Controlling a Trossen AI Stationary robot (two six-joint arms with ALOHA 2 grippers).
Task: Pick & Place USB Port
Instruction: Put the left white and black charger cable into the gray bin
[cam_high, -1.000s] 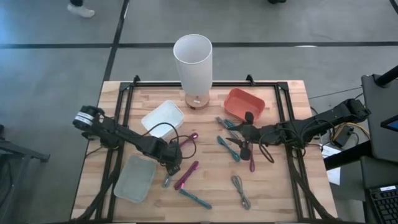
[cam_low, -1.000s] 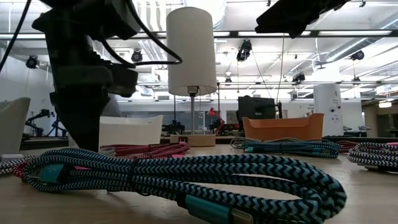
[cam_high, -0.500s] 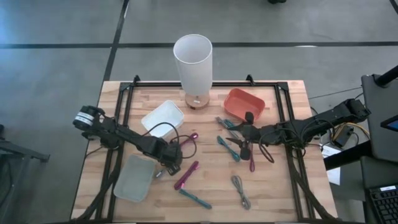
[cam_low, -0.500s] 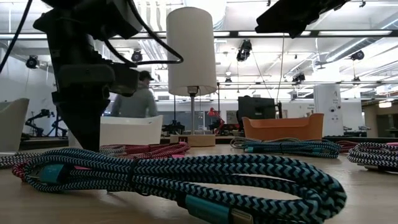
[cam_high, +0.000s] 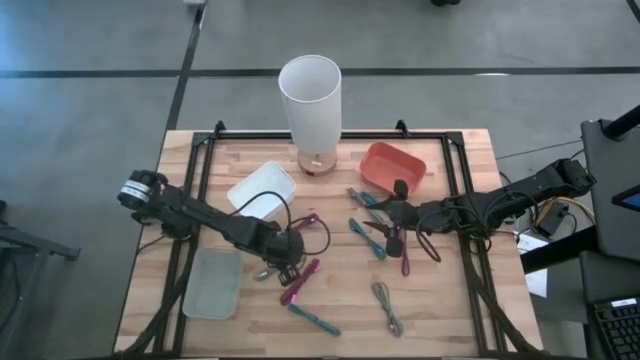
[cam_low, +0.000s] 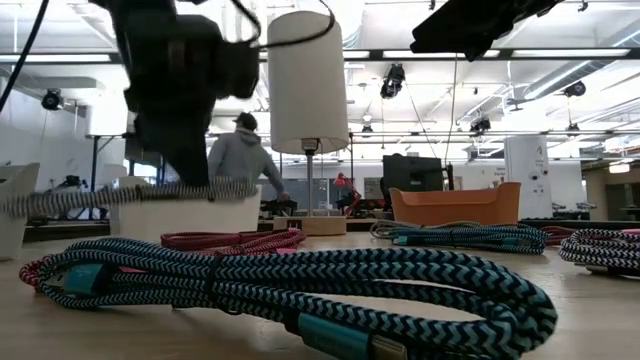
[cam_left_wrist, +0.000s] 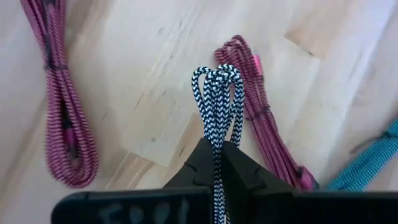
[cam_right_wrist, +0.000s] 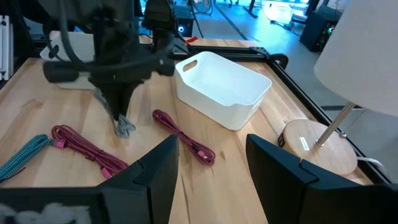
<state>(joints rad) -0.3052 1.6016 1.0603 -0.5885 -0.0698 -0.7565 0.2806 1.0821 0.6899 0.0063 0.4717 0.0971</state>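
I will release the black-and-white USB cable from my left gripper inside the clear tray (cam_high: 222, 277), toward the corner that faces the white bin.
A black-and-white braided USB cable bundle (cam_high: 266, 272) hangs level above the wood table (cam_high: 450, 300), left of centre, with my left gripper (cam_high: 287, 260) shut on it. In the low view the bundle (cam_low: 100, 197) runs level under the left gripper (cam_low: 190, 170). My right gripper (cam_high: 392, 216) stands open over the table's right half, above teal and magenta cables, with nothing between its fingers (cam_right_wrist: 155, 171). My left gripper pinches the coiled bundle between its two fingers, several strands together, a little back from its looped end (cam_left_wrist: 216, 132). The fingers come from above, pointing down, and lie across the bundle. The bundle hangs about level, clear of the table, with the loop end (cam_left_wrist: 217, 87) sticking out past the fingertips.
Pink cables (cam_high: 300, 283) (cam_high: 312, 224), teal cables (cam_high: 316, 320) (cam_high: 367, 239) and a grey one (cam_high: 388, 308) lie around. A white bin (cam_high: 262, 190), an orange bin (cam_high: 392, 165), a gray bin (cam_high: 212, 285) and a white lamp (cam_high: 310, 100) stand on the table.
My left gripper has shut on the black-and-white cable bundle, then risen and gone a little toward the table's right edge. The bundle has come off the table and now hangs level below the fingers.
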